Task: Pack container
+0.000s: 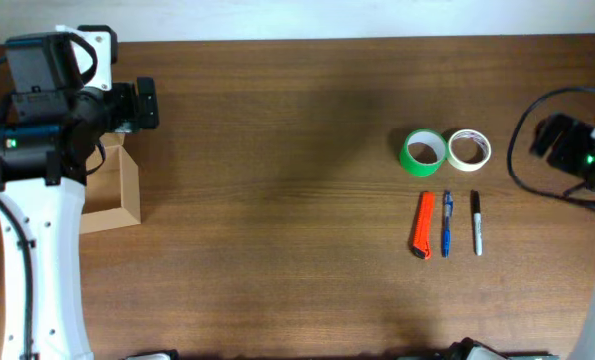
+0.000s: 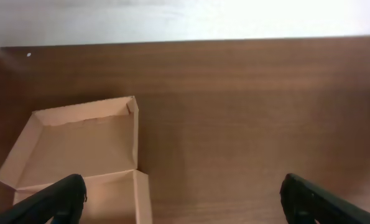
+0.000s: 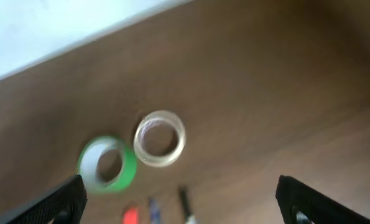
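Next, I close my left gripper on the box's side (image 1: 130, 163) (image 2: 142, 180) that faces the tape rolls, near the end of the box where the open lid is attached.
The container (image 1: 117, 195) is an open tan cardboard box at the table's left edge, partly hidden under my left arm. In the left wrist view its flap lid (image 2: 79, 146) lies open and flat behind the box body (image 2: 113, 196). My left gripper (image 1: 142, 103) is open and empty, above the table just beyond and right of the box; its fingers (image 2: 185, 208) are clear of the box's right wall. My right gripper (image 1: 549, 135) is open and empty at the far right, apart from the items; it also shows in the right wrist view (image 3: 185, 211).
A green tape roll (image 1: 424, 150) and a white tape roll (image 1: 469, 149) lie side by side at centre right. Below them lie an orange utility knife (image 1: 423, 225), a blue pen (image 1: 446, 223) and a black marker (image 1: 476, 222). The right wrist view shows the green roll (image 3: 107, 163) and the white roll (image 3: 160, 138).
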`<move>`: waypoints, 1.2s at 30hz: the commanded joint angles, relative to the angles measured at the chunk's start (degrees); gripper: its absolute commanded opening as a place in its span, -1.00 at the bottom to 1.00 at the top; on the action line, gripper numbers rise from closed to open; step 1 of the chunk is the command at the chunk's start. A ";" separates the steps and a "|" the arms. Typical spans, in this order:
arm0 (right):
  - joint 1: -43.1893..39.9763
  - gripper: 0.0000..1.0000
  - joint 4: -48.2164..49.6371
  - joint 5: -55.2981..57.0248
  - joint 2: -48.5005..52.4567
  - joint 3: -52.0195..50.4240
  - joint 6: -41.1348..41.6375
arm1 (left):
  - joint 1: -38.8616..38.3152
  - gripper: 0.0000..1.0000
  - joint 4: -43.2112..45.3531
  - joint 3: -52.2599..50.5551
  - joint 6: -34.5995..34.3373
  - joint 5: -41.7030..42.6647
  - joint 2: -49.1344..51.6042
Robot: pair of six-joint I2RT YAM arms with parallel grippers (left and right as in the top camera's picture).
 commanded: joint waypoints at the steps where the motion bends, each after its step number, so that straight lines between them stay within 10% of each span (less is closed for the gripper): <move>1: -3.54 0.98 -1.79 -15.47 3.30 1.09 0.39 | 1.60 1.00 -0.24 1.07 4.13 0.59 2.64; 16: -4.22 0.98 -7.32 -22.05 5.90 1.07 0.37 | 10.45 1.00 -9.53 1.05 1.70 9.51 15.06; 36: -4.22 0.98 -7.37 -20.74 5.90 1.07 0.42 | 10.45 0.34 -18.25 0.92 1.62 -4.15 27.50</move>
